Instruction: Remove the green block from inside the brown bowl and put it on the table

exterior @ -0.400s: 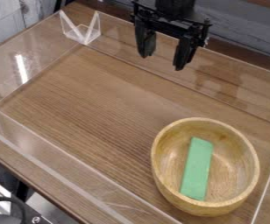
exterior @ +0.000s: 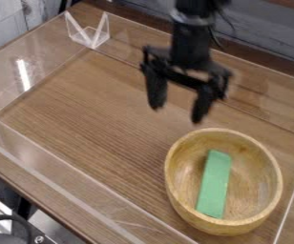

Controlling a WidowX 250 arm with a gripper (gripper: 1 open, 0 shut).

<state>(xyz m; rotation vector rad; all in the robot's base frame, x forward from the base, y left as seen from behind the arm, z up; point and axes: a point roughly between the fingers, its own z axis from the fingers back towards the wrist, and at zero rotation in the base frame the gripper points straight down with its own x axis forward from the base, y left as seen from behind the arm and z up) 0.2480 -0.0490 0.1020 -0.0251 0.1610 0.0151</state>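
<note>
I should move to the green block's far end (exterior: 218, 164), inside the brown bowl, next and close my gripper there.
The green block (exterior: 215, 183) lies flat inside the brown bowl (exterior: 178, 186), which sits on the table (exterior: 86, 124) at the lower right. It is a bright green bar running roughly top to bottom across the bowl's floor. My gripper (exterior: 184, 97) hangs above the table just up and left of the bowl's far rim, pointing down. Its black fingers (exterior: 155, 89) are spread apart with nothing between them. The gripper is open and does not touch the bowl or the block.
Low clear acrylic walls (exterior: 35, 57) border the tabletop on all sides. A small clear folded stand (exterior: 89, 29) sits at the back left corner. Bare wood lies to the left of the bowl.
The gripper has come down and toward the front, from the back edge of the table to a spot near the bowl's far rim. Bowl and block have not moved.
</note>
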